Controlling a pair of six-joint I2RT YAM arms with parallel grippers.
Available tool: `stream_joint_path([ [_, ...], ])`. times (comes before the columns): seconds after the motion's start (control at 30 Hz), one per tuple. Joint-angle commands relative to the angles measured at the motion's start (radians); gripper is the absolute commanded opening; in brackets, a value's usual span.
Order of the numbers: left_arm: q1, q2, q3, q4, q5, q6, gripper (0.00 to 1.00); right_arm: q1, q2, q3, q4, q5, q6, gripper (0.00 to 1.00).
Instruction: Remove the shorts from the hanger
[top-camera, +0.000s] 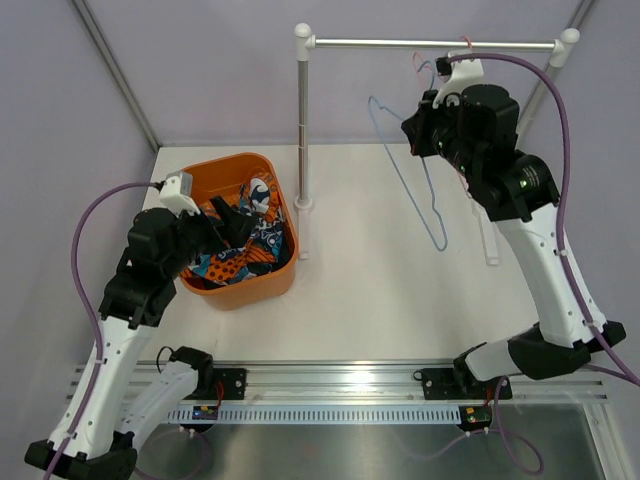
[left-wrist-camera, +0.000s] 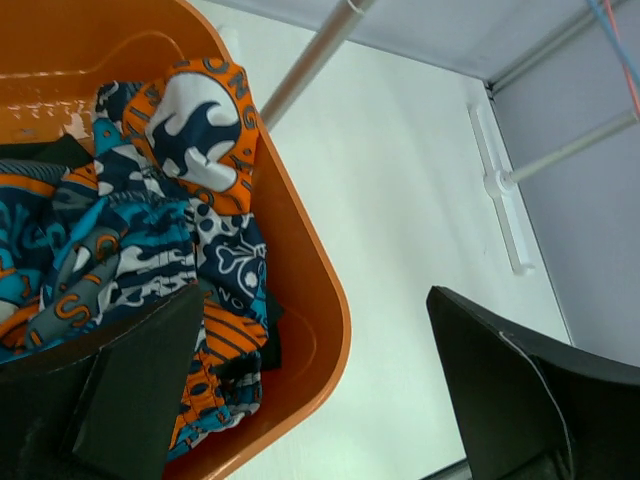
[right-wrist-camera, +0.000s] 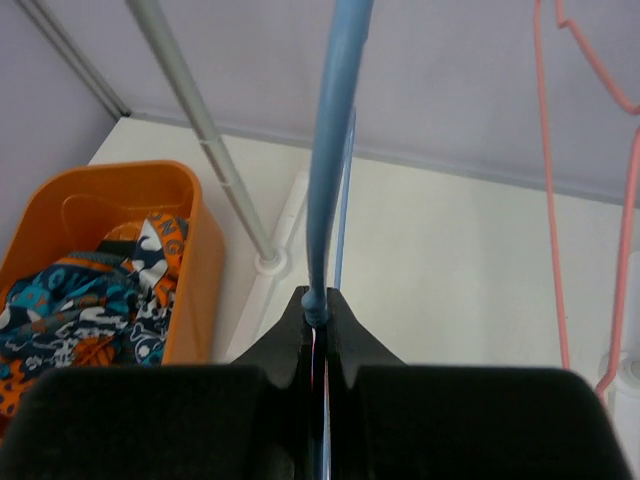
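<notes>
My right gripper will release the bare blue hanger on the rack rail (top-camera: 412, 43), and it will go on the basket side of the pink hanger. The blue hanger is held in front of the rail, on my side of it, now.
The patterned blue and orange shorts (top-camera: 245, 248) lie in the orange basket (top-camera: 243, 291), off any hanger; they also show in the left wrist view (left-wrist-camera: 150, 230) and the right wrist view (right-wrist-camera: 90, 310). My left gripper (top-camera: 232, 225) is open and empty just above the shorts, its jaws wide apart over the basket's right rim (left-wrist-camera: 330, 300). My right gripper (top-camera: 415, 135) is shut on the bare blue hanger (top-camera: 428, 205), holding it up below the rack rail (top-camera: 430, 44). In the right wrist view the hanger's wire (right-wrist-camera: 335, 150) is pinched between the fingertips of that gripper (right-wrist-camera: 318, 305).
A white clothes rack stands on the table, its left post (top-camera: 303, 120) and that post's foot right beside the basket. A pink hanger (right-wrist-camera: 550, 200) hangs to the right of the blue one. Grey walls enclose the table.
</notes>
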Motion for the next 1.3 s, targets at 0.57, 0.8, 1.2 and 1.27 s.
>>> stream_joint_path([
  [0.57,-0.010,-0.299,-0.244,-0.040,0.042,0.182,0.99,-0.238,0.342,0.349,0.160,-0.267,-0.071,0.00],
  [0.8,-0.010,-0.348,-0.306,-0.018,0.044,0.182,0.99,-0.264,0.443,0.465,0.151,-0.290,-0.060,0.00],
  [1.2,-0.010,-0.357,-0.324,-0.009,0.062,0.178,0.99,-0.268,0.517,0.438,0.155,-0.322,-0.020,0.00],
  [1.27,-0.012,-0.356,-0.324,-0.008,0.062,0.179,0.99,-0.267,0.502,0.397,0.166,-0.322,-0.014,0.00],
])
